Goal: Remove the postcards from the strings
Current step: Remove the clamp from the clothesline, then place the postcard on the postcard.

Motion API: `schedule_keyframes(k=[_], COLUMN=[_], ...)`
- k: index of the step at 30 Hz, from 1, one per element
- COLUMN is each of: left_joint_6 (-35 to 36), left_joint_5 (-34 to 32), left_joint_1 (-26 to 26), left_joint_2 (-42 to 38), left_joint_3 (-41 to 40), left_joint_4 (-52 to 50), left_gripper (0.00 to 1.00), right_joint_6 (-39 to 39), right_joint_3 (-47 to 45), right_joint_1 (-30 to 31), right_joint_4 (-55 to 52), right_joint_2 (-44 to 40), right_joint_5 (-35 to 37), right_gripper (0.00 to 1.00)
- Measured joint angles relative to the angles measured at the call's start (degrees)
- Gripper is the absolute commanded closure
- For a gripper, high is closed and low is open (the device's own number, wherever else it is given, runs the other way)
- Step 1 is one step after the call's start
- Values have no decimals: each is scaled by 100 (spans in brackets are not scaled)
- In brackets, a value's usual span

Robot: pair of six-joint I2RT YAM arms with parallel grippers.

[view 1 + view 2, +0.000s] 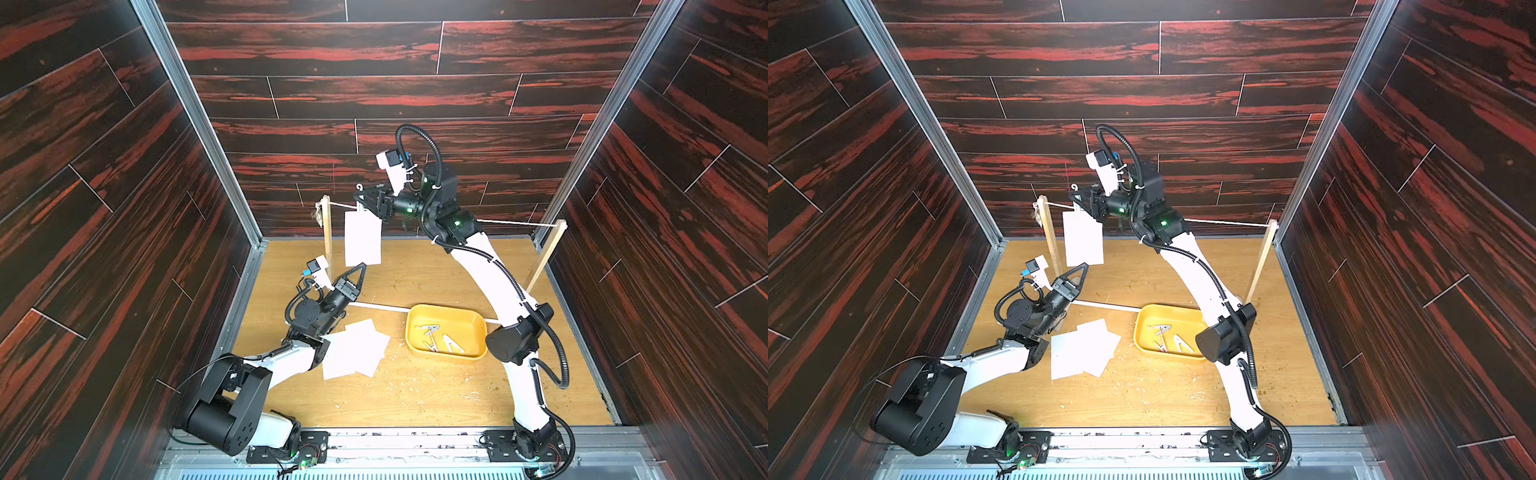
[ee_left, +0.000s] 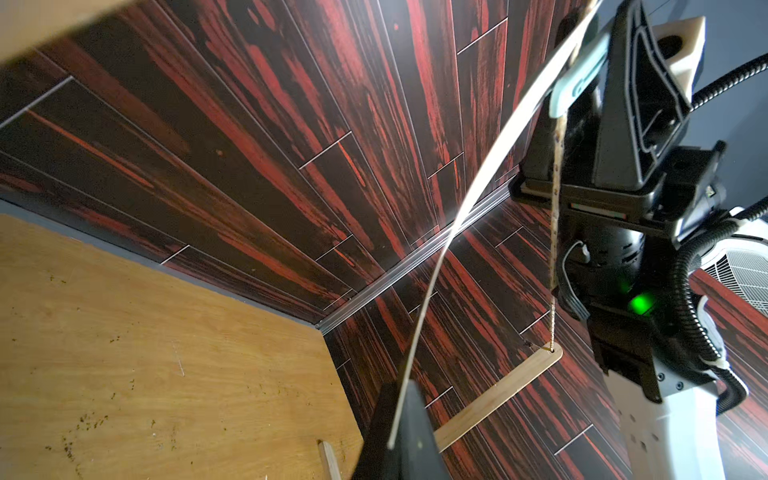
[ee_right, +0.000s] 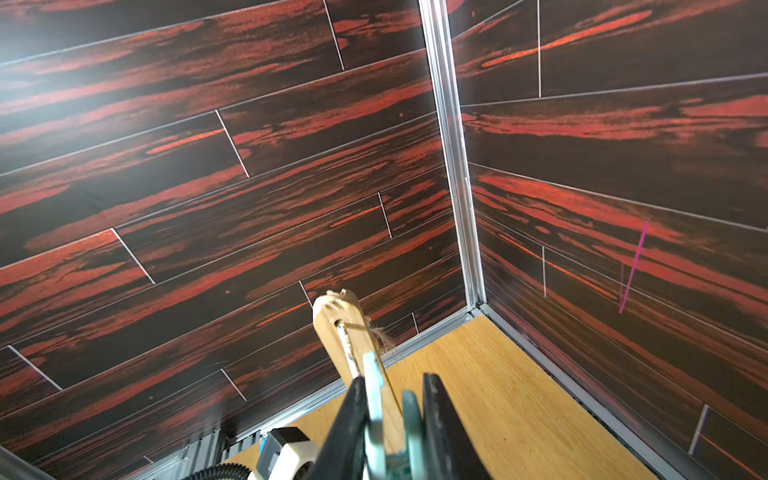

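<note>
Next, I let go of the white postcard with my left gripper on the overlapping postcards [image 1: 375,346], over their side nearest the yellow tray.
One white postcard [image 1: 362,239] [image 1: 1083,241] hangs from the string [image 1: 515,224] [image 1: 1225,223] close to the left wooden upright [image 1: 327,237]. My left gripper [image 1: 362,266] [image 1: 1084,266] [image 2: 395,440] is shut on the middle of the card's lower edge. The left wrist view shows the card edge-on [image 2: 436,270] as a thin bowed line. My right gripper [image 1: 363,199] [image 1: 1079,199] [image 3: 395,380] is at the card's top edge, shut on the pale clothespin [image 3: 374,399] [image 2: 577,87] on the string [image 3: 347,345]. Three more postcards [image 1: 357,349] [image 1: 1084,349] lie overlapping on the table.
A yellow tray [image 1: 409,332] with loose clothespins [image 1: 440,338] sits right of the pile, under the right arm. The right upright [image 1: 544,259] stands by the right wall. A white base rod [image 1: 378,307] runs along the table between the uprights. Dark walls close three sides.
</note>
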Motion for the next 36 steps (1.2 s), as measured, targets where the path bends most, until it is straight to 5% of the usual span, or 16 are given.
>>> schedule_keyframes(k=[18, 36], left_joint_6=[76, 168], left_joint_5=[219, 1095], left_joint_1=[0, -4], left_joint_2=[-752, -1674], left_joint_3=[-691, -984], left_joint_4=[-870, -3818], left_gripper=[100, 100], right_joint_6=[-216, -273], right_joint_3=[-1246, -5823], right_joint_1=[-11, -17], right_joint_4=[669, 1788], right_joint_2=[-1263, -4647], right_joint_5=[544, 1056], right_gripper=[76, 76])
